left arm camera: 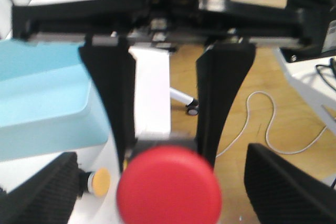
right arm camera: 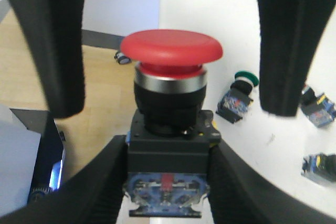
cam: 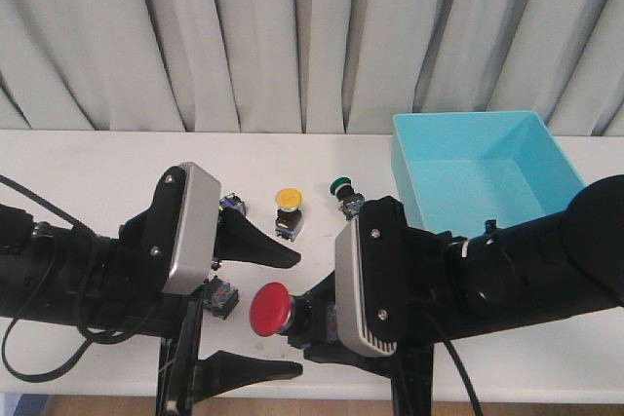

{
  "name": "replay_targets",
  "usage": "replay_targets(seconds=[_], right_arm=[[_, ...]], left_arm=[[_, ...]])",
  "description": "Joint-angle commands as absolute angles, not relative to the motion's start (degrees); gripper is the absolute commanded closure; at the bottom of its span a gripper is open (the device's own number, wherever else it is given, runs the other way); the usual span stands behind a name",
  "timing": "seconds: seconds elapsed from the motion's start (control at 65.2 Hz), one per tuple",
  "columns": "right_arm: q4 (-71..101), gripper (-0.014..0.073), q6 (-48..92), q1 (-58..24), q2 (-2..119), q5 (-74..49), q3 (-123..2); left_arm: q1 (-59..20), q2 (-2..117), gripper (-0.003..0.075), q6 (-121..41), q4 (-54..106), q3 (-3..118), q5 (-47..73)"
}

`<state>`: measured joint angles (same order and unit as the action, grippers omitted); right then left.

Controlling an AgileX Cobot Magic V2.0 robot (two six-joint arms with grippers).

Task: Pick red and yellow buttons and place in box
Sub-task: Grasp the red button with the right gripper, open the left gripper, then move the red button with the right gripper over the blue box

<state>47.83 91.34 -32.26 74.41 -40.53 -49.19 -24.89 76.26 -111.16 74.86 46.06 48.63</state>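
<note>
Next, my right gripper releases the red button inside the turquoise box [cam: 504, 248], near the front side of the box.
My right gripper [cam: 310, 321] is shut on the black body of a red button [cam: 271, 309] and holds it above the table's front edge, cap pointing left. In the right wrist view the red button [right arm camera: 170, 51] sits upright between my fingers [right arm camera: 105, 182]. My left gripper [cam: 297, 315] is open, with one finger on each side of the red cap and not touching it; the cap [left arm camera: 168, 187] fills the gap in the left wrist view. A yellow button [cam: 287, 204] stands mid-table. The turquoise box [cam: 546, 158] is at the back right and looks empty.
A green button [cam: 343, 187] stands right of the yellow one, near the box's left wall. Two more switch bodies [cam: 232, 204] [cam: 222, 294] lie by the left gripper, their caps hidden. Grey curtains hang behind the white table [cam: 97, 163].
</note>
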Motion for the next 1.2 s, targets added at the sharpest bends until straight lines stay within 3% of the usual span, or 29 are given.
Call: replay_targets(seconds=[0.0, 0.138, 0.337, 0.476, 0.629, 0.844, 1.181], right_arm=[[42.47, 0.0356, 84.28, -32.10, 70.14, -39.19, -50.97], [23.39, 0.0355, 65.35, -32.10, 66.12, -38.93, -50.97], [-14.84, 0.0353, 11.06, -32.10, 64.53, -42.37, -53.85], [-27.70, 0.0350, -9.98, -29.81, 68.42, -51.63, -59.10], [-20.85, 0.0349, -9.62, -18.81, 74.14, -52.90, -64.58], [-2.78, 0.0349, 2.57, -2.67, 83.90, -52.89, -71.18], [0.71, 0.0349, 7.63, 2.06, 99.97, -53.17, -78.84]], left_arm=[[-25.11, 75.09, 0.0096, -107.65, 74.58, 47.57, 46.10], [-25.11, 75.09, 0.0113, -101.50, 67.72, 47.57, 40.08], [-25.11, 75.09, 0.0140, -89.92, 57.02, 47.57, 32.64], [-25.11, 75.09, 0.0145, -87.14, 55.75, 47.57, 31.76], [-25.11, 75.09, 0.0145, -86.94, 55.75, 47.57, 32.54], [-25.11, 75.09, 0.0145, -86.94, 55.75, 47.57, 35.21], [-25.11, 75.09, 0.0145, -86.94, 55.75, 47.57, 37.49]])
